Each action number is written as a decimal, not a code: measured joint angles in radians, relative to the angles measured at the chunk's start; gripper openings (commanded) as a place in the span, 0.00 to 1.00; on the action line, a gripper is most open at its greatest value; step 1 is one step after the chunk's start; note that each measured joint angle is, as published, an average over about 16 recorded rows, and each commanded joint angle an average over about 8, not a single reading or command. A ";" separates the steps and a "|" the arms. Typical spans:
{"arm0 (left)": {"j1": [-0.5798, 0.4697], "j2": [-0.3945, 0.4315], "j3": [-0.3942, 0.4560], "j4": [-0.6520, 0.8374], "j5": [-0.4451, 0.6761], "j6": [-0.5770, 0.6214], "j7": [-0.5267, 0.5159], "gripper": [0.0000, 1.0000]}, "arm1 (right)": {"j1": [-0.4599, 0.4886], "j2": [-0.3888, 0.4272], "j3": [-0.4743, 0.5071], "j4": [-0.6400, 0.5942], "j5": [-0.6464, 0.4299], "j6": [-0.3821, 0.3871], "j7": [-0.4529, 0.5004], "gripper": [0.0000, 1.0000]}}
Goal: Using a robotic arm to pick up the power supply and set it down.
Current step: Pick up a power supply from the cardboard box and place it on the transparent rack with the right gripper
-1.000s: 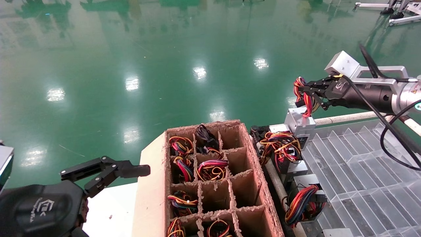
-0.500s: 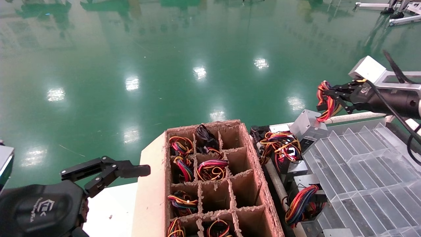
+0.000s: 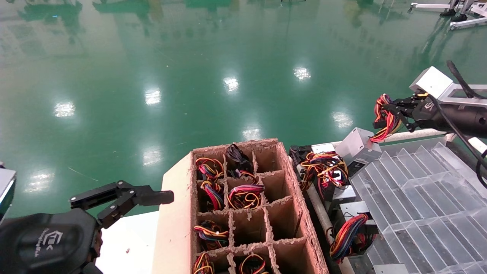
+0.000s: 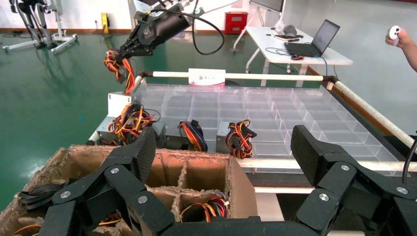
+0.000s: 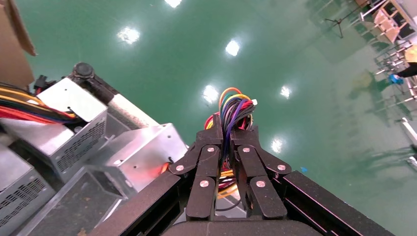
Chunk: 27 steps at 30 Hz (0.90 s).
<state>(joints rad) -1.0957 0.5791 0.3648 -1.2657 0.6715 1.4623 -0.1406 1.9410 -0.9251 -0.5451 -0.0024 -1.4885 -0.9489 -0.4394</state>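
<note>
I should use my right gripper to set the grey power supply down and let go of it in the clear tray's far corner (image 3: 355, 166) (image 5: 120, 157), beside the wire-covered unit. The power supply now hangs tilted at the tray's corner.
My right gripper (image 3: 389, 111), on the robotic arm (image 3: 452, 114) with the silver wrist box, is shut on the red, orange and purple wire bundle (image 5: 234, 105) of the power supply (image 3: 357, 141). That small grey box hangs tilted from its wires at the far left corner of the clear tray (image 3: 418, 198). In the right wrist view the box (image 5: 142, 155) lies just beside the fingers (image 5: 209, 162). The left wrist view shows the same gripper (image 4: 123, 51) above the box (image 4: 118, 102). My left gripper (image 3: 121, 198) is parked open at the lower left, in front of the carton.
A divided cardboard carton (image 3: 296, 198) holds several wired units. Three more power supplies (image 3: 323, 171) (image 3: 352, 232) sit along the tray's left edge. A white rail (image 3: 411, 134) runs along the tray's far side, with green floor beyond it.
The right gripper has moved right and slightly down with the wire bundle. The grey box went with it and tipped from upright to tilted. The left arm has not moved.
</note>
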 measured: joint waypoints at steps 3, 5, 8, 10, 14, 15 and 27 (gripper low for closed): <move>0.000 0.000 0.000 0.000 0.000 0.000 0.000 1.00 | 0.002 -0.004 -0.002 0.001 -0.002 0.007 0.001 0.00; 0.000 0.000 0.000 0.000 0.000 0.000 0.000 1.00 | 0.002 -0.007 -0.003 0.002 -0.005 0.008 0.002 0.00; 0.000 0.000 0.000 0.000 0.000 0.000 0.000 1.00 | 0.003 -0.012 -0.006 0.002 -0.009 0.006 0.005 0.00; 0.000 0.000 0.000 0.000 0.000 0.000 0.000 1.00 | 0.004 -0.016 -0.009 0.002 -0.012 0.002 0.006 0.00; 0.000 0.000 0.000 0.000 0.000 0.000 0.000 1.00 | 0.004 -0.025 -0.014 0.001 -0.020 -0.008 0.010 0.00; 0.000 0.000 0.000 0.000 0.000 0.000 0.000 1.00 | 0.004 -0.028 -0.016 0.001 -0.022 -0.011 0.011 0.00; 0.000 0.000 0.000 0.000 0.000 0.000 0.000 1.00 | 0.007 -0.045 -0.042 -0.002 -0.060 -0.042 0.024 0.01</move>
<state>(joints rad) -1.0958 0.5790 0.3651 -1.2657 0.6713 1.4622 -0.1404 1.9477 -0.9696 -0.5867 -0.0041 -1.5481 -0.9909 -0.4152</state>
